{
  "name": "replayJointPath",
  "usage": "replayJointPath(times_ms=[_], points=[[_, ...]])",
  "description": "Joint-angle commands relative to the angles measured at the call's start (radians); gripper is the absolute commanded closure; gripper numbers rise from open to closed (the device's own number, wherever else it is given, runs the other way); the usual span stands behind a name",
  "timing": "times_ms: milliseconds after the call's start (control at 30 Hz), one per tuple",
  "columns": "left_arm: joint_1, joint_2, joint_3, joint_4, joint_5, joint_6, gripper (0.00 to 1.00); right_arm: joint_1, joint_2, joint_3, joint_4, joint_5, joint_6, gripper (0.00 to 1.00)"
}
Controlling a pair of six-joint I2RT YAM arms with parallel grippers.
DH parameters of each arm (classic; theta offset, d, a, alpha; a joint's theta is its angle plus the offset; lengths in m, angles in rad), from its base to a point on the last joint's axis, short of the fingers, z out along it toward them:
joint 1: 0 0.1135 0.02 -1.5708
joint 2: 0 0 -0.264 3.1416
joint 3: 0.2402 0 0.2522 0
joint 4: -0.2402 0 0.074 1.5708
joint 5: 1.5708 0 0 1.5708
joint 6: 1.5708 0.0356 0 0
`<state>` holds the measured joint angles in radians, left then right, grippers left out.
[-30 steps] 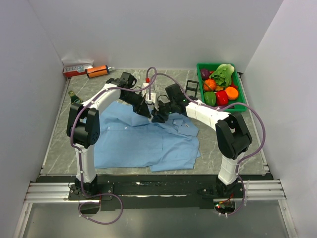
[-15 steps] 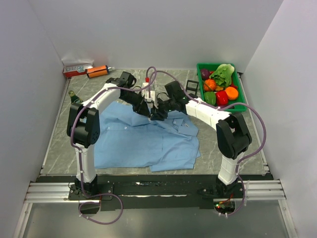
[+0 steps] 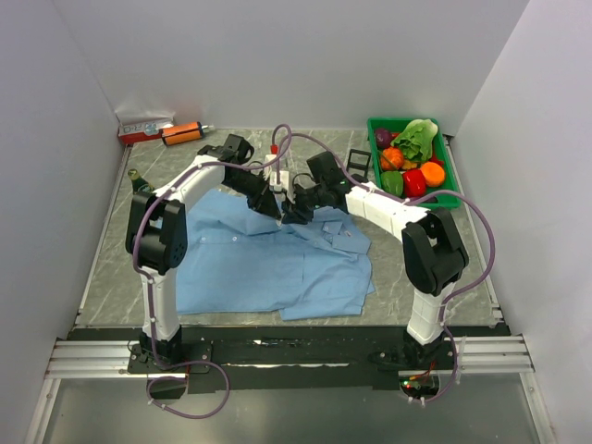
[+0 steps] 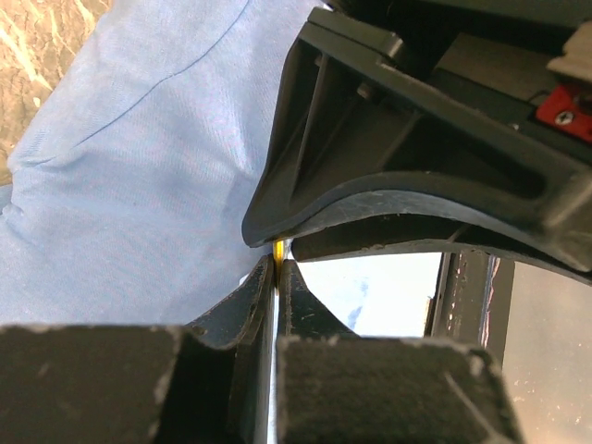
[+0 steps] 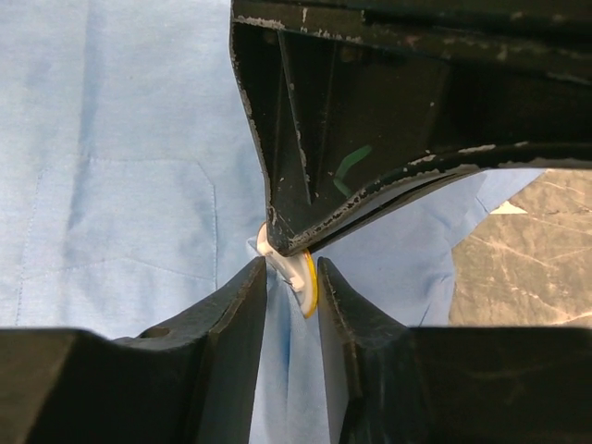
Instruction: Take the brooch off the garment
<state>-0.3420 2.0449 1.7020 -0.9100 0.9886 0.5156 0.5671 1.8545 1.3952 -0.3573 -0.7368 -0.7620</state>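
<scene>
Next, my right gripper opens, takes the shirt's fold [image 5: 289, 356] below the brooch and pulls it free, because the shirt is caught on the brooch's white back.
The light blue shirt [image 3: 259, 259] lies spread on the table; it also shows in the left wrist view [image 4: 139, 166] and the right wrist view [image 5: 120, 139]. Both grippers meet over its chest. The brooch [image 5: 303, 277] is a small disc with a yellow face and a white back, seen edge-on. My left gripper [image 3: 277, 205] is shut on its upper edge; a thin yellow sliver [image 4: 277, 250] shows at its tips [image 4: 277, 264]. My right gripper [image 3: 292, 215] straddles the brooch [image 5: 292, 273], its jaws narrowly apart, one finger against the yellow face.
A green crate [image 3: 453, 194] of vegetables stands at the back right. An orange tube [image 3: 182, 134] and a red-white box [image 3: 143, 125] lie at the back left. Small black frames [image 3: 361, 162] sit behind the grippers.
Both grippers stay together over the shirt's chest. The right gripper has shifted slightly up and left; the shirt has hardly moved.
</scene>
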Motion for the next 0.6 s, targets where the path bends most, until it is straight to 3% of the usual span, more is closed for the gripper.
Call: replayJointPath(times_ms=[0, 567], points=[[0.009, 0.006, 0.045, -0.012, 0.044, 0.029, 0.99, 0.008, 0.020, 0.059, 0.003, 0.007, -0.022, 0.67], [0.023, 0.034, 0.054, -0.009, 0.108, -0.032, 0.99, 0.030, 0.022, 0.035, 0.116, 0.171, 0.001, 0.84]])
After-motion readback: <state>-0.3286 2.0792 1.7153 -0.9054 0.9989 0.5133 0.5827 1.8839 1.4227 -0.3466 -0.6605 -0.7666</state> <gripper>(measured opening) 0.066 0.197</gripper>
